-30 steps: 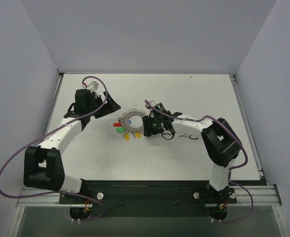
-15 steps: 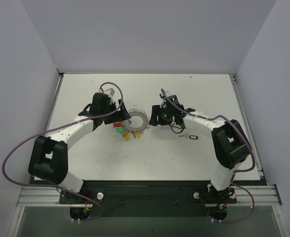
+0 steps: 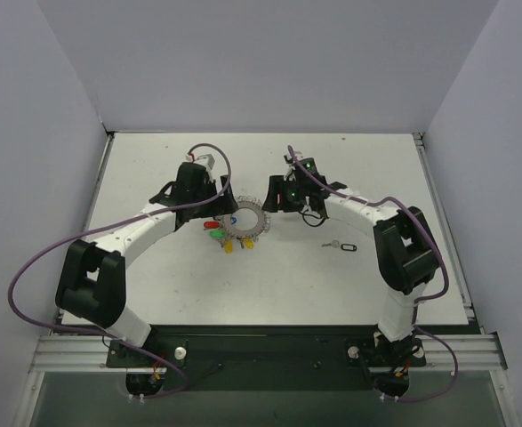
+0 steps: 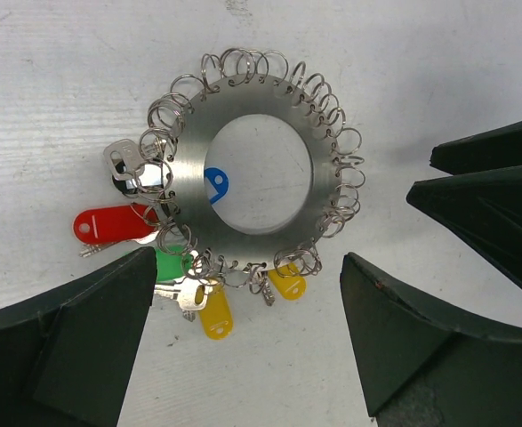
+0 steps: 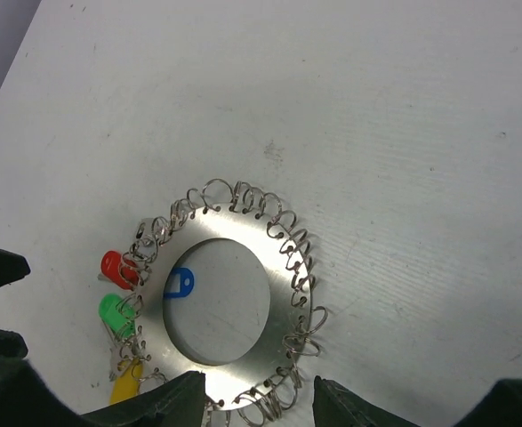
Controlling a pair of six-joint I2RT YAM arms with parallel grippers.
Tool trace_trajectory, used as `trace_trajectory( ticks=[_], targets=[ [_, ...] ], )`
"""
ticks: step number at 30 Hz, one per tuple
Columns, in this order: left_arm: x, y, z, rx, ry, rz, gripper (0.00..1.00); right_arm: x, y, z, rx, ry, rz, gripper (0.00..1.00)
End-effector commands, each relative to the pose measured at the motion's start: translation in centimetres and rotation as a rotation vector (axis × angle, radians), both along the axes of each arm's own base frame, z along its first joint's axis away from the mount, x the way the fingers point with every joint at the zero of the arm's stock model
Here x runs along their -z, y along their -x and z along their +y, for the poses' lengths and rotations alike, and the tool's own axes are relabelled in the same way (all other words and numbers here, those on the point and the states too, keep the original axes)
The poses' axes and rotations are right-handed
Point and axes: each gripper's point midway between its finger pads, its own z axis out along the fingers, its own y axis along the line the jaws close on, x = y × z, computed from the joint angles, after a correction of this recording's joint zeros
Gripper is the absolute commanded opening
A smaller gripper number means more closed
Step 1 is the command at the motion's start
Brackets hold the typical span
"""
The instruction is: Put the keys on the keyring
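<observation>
I should next close my right gripper on a wire loop at the near edge (image 3: 245, 237) of the keyring, next to the yellow key closest to that gripper.
The keyring (image 3: 257, 222) lies flat on the white table, a silvery disc rimmed with small wire loops. Red (image 4: 109, 224), green (image 4: 172, 265) and yellow (image 4: 214, 316) keys hang at its lower left, and a blue tag (image 4: 214, 182) shows inside its hole. My left gripper (image 3: 222, 204) is open and empty just left of the ring; in its wrist view (image 4: 250, 307) the jaws straddle the ring's near edge (image 4: 243, 242). My right gripper (image 3: 275, 197) is open and empty at the ring's far right; in its wrist view (image 5: 259, 407) it hovers over the ring (image 5: 283, 285).
One loose key with a black head (image 3: 341, 245) lies on the table to the right of the ring, below the right forearm. The white table (image 3: 243, 285) is walled at the back and both sides. The right gripper's fingers (image 4: 492, 196) show in the left wrist view.
My left arm has swung right, up to the ring's left side. My right gripper has drawn back from the ring's right edge toward the far side. The ring and keys have not moved.
</observation>
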Motion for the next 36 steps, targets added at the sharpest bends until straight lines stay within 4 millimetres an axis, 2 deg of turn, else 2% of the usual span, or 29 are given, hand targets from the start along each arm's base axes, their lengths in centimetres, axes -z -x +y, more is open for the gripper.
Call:
trace_trajectory(
  ticks=[1, 10, 16, 20, 25, 36],
  targets=[
    [-0.1, -0.7, 0.1, 0.004, -0.056, -0.018, 0.93, -0.1, -0.1, 0.3, -0.007, -0.011, 0.032, 0.50],
    [1.5, 0.5, -1.5, 0.053, -0.053, 0.010, 0.93, 1.7, 2.4, 1.4, -0.094, -0.028, 0.106, 0.47],
    [1.2, 0.7, -2.2, 0.066, -0.030, 0.001, 0.93, 2.4, 4.6, 1.3, -0.108, -0.016, 0.131, 0.45],
    [1.0, 0.9, -2.4, 0.071, -0.018, -0.002, 0.93, 2.3, 6.4, 3.0, -0.183, -0.043, 0.117, 0.45],
    [0.6, 1.1, -2.7, 0.076, 0.004, -0.009, 0.93, 3.3, 8.4, 4.4, -0.261, -0.010, 0.114, 0.43],
    [0.4, 1.5, -2.7, 0.083, 0.014, -0.018, 0.93, 5.0, 6.9, 4.2, -0.241, 0.046, 0.081, 0.40]
  ],
)
